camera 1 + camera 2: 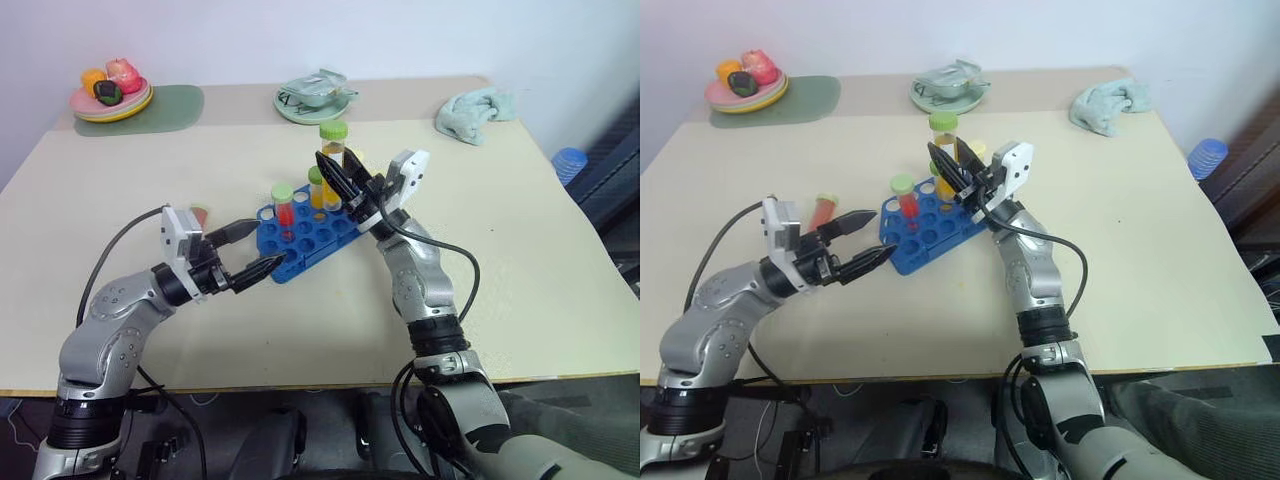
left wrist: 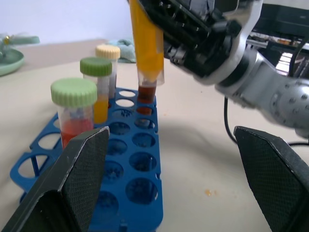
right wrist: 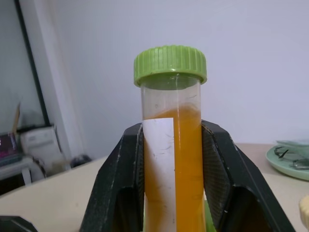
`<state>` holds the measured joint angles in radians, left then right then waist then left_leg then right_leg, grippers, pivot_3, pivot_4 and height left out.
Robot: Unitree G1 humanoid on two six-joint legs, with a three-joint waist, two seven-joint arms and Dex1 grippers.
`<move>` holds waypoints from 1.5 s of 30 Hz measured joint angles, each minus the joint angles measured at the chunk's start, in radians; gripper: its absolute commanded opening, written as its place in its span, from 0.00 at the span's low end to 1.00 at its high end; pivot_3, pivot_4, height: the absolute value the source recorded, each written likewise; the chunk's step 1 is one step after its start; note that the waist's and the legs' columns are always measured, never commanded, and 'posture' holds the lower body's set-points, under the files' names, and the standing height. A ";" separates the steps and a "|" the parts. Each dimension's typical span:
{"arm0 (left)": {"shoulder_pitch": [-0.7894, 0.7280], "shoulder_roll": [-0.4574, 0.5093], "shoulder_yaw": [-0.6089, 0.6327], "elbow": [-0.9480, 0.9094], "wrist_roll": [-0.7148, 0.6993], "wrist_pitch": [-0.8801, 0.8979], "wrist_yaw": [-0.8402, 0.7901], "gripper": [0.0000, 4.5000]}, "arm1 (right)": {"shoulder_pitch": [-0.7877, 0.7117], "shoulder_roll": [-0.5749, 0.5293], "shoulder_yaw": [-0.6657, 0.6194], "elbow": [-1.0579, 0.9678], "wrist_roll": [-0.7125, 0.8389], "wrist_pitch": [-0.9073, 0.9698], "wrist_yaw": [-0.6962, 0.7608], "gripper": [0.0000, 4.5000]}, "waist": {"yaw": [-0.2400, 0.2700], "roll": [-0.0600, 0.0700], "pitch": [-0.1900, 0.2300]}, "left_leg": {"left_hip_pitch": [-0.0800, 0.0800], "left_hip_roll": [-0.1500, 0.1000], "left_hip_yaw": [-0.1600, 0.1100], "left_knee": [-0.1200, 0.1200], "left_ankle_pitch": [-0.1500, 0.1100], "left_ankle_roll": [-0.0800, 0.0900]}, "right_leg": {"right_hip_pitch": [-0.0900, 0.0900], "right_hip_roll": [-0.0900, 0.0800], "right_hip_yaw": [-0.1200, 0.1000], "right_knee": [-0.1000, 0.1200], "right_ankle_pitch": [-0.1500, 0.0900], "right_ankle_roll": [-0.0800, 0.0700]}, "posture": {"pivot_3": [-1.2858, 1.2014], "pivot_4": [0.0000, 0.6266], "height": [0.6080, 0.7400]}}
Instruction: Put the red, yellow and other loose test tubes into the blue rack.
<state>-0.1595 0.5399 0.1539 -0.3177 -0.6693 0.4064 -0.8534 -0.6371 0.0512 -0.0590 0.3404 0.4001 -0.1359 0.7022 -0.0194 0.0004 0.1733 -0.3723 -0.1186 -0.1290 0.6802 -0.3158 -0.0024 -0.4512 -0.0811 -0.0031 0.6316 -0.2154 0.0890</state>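
Next, I let go of the yellow tube in my right gripper in a near-side rack hole [image 1: 339,226], in front of the other yellow tube.
The blue rack [image 1: 318,235] stands mid-table. It holds a red tube with a pale green cap [image 2: 75,113], a yellow tube with a green cap [image 2: 98,92] and a cream-capped tube [image 2: 108,54]. My right gripper [image 1: 336,172] is shut on another yellow tube with a green cap [image 3: 171,159]. It holds this tube upright, and the tube's lower end [image 2: 146,92] is well above the rack's front right part. My left gripper [image 1: 268,244] is open, its fingers in the air to the left of the rack. A loose red tube [image 1: 823,211] lies on the table behind the left gripper.
A plate of fruit [image 1: 112,96] on a green mat [image 1: 170,106] sits at the far left. A green dish [image 1: 314,98] stands at the far middle and a pale green cloth [image 1: 476,112] at the far right. A blue object [image 1: 569,162] lies beyond the table's right edge.
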 measured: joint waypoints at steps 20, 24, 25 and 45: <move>0.028 0.000 0.029 -0.018 -0.021 0.000 0.033 0.94 | -0.059 0.016 -0.071 0.451 -0.009 -0.339 0.082 0.28 | -0.002 0.000 0.000 | 0.000 0.000 0.000 0.000 0.000 0.000 | 0.000 0.000 0.000 0.000 0.000 0.000 | 0.52 0.24 1.00; 0.027 0.000 0.028 -0.018 -0.020 0.000 0.039 0.94 | -0.062 0.010 -0.080 0.477 -0.014 -0.354 0.085 0.28 | -0.002 0.001 0.000 | 0.000 0.000 0.000 0.000 0.000 0.000 | 0.000 0.000 0.000 0.001 0.000 0.000 | 0.52 0.24 1.00; 0.026 0.000 0.028 -0.018 -0.020 0.000 0.041 0.94 | -0.066 0.010 -0.083 0.484 -0.015 -0.355 0.086 0.28 | -0.002 0.000 0.000 | 0.000 0.000 0.000 0.000 0.000 0.000 | 0.000 0.000 0.000 0.001 0.000 0.000 | 0.52 0.24 1.00; 0.010 0.000 0.026 -0.018 -0.020 0.000 0.048 0.94 | -0.077 0.018 -0.089 0.558 -0.046 -0.470 0.092 0.28 | -0.002 0.001 0.000 | 0.001 0.000 0.000 0.000 0.000 -0.001 | 0.001 0.000 0.000 0.001 0.000 -0.001 | 0.52 0.24 1.00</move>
<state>-0.1498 0.5401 0.1802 -0.3359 -0.6891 0.4063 -0.8057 -0.7138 0.0689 -0.1480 0.8985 0.3539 -0.6062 0.7943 -0.0211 0.0009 0.1731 -0.3715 -0.1183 -0.1289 0.6803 -0.3155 -0.0029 -0.4507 -0.0807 -0.0028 0.6322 -0.2152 0.0885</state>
